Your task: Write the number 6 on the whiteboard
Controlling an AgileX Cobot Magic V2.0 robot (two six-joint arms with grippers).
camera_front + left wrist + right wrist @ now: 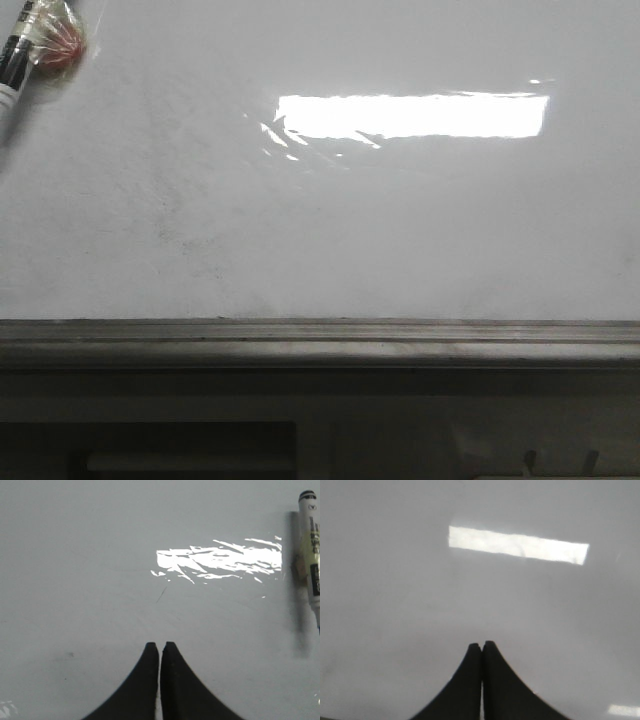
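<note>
The robot's left gripper should next move to the black part of the marker (13, 64) (315, 581), beside the reddish round thing, and close there.
The whiteboard (330, 230) fills the front view, glossy white with faint grey smudges. No drawn number 6 shows on it. A marker (14, 60) with a black and white barrel hangs against the board at the top left, next to a reddish round thing (62, 45) under clear tape. The marker also shows in the left wrist view (311, 545). My left gripper (160, 644) is shut and empty, facing the board (100, 555). My right gripper (482, 643) is shut and empty, facing bare board (395, 590). Neither gripper shows in the front view.
A bright rectangular light reflection (410, 115) lies on the board's upper middle. A grey metal tray rail (320, 345) runs along the board's bottom edge, with dark space under it. A short thin dark scratch (161, 595) shows on the board.
</note>
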